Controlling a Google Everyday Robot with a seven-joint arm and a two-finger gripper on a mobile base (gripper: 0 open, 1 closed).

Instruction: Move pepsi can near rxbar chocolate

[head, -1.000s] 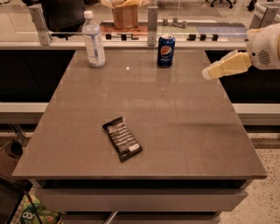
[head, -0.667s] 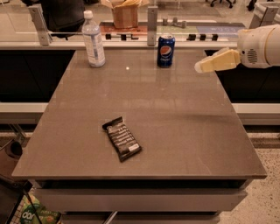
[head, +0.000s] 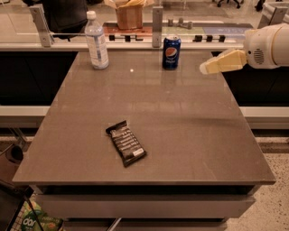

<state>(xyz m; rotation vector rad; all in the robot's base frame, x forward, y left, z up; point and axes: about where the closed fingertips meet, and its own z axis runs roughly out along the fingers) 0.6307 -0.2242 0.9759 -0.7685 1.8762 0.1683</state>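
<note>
Next, my gripper goes to the upper half of the pepsi can [head: 171, 45] and closes there, leaving the can's lower half free below the fingers.
The pepsi can [head: 171, 52] stands upright near the far edge of the grey table [head: 189, 122], right of centre. The rxbar chocolate [head: 126, 142] lies flat in its black wrapper at the front left of centre, white patch toward the front. My gripper [head: 207, 67] reaches in from the right edge on a white arm [head: 266, 45]. Its cream fingers point left. It is above the table's right side, a short way right of the can and apart from it. It holds nothing that shows.
A clear water bottle [head: 96, 41] stands at the far left of the table. Behind the table runs a counter with metal posts [head: 156, 26] and a brown paper bag [head: 129, 13]. A green package [head: 34, 221] lies on the floor at front left.
My gripper has moved left, closer to the pepsi can. The can, the bar and the bottle have not moved.
</note>
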